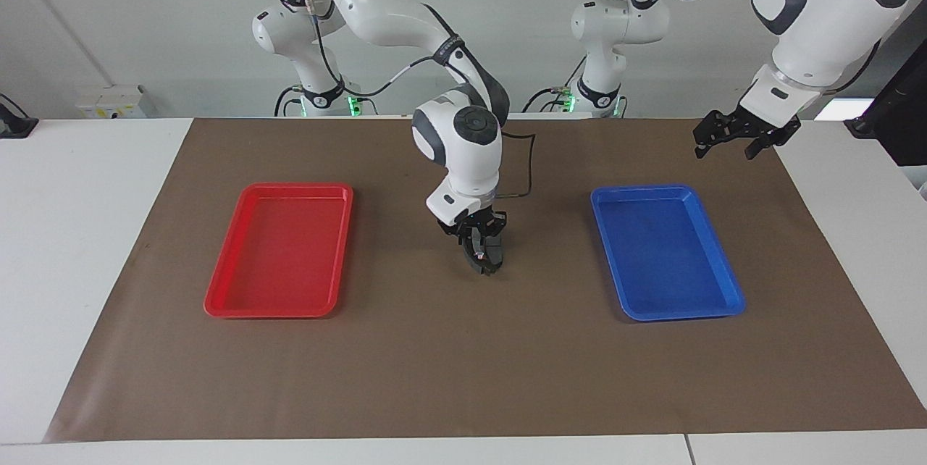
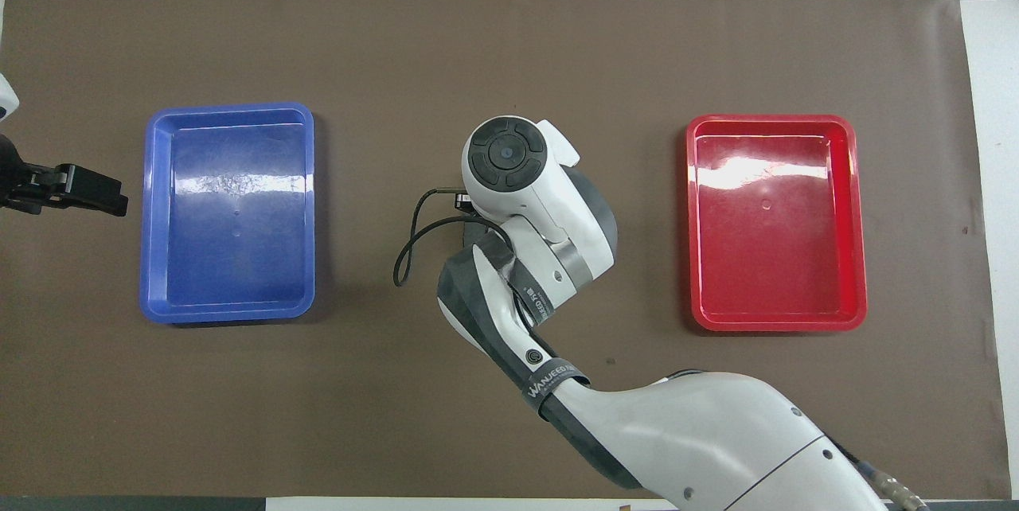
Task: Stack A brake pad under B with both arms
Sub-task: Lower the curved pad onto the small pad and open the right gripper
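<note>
B will be let go by my right gripper on the brown mat (image 2: 479, 224) between the blue tray and red tray, a bit closer to the blue tray. B is now held low over the mat.
My right gripper (image 1: 484, 256) is low over the middle of the brown mat (image 1: 463, 363), between the two trays. It is shut on B (image 1: 487, 262), a black curved brake shoe with a small silver spot, whose lower end is at the mat. In the overhead view the right arm's wrist (image 2: 509, 169) covers the gripper and B. The small grey A brake pad shows in neither view. My left gripper (image 1: 731, 140) is open and empty, raised over the mat's edge beside the blue tray; it also shows in the overhead view (image 2: 99, 191). The left arm waits there.
A blue tray (image 1: 713, 302) lies on the mat toward the left arm's end, with nothing in it. A red tray (image 1: 217, 302) lies toward the right arm's end, also with nothing in it. A black cable (image 1: 529, 161) loops from the right wrist.
</note>
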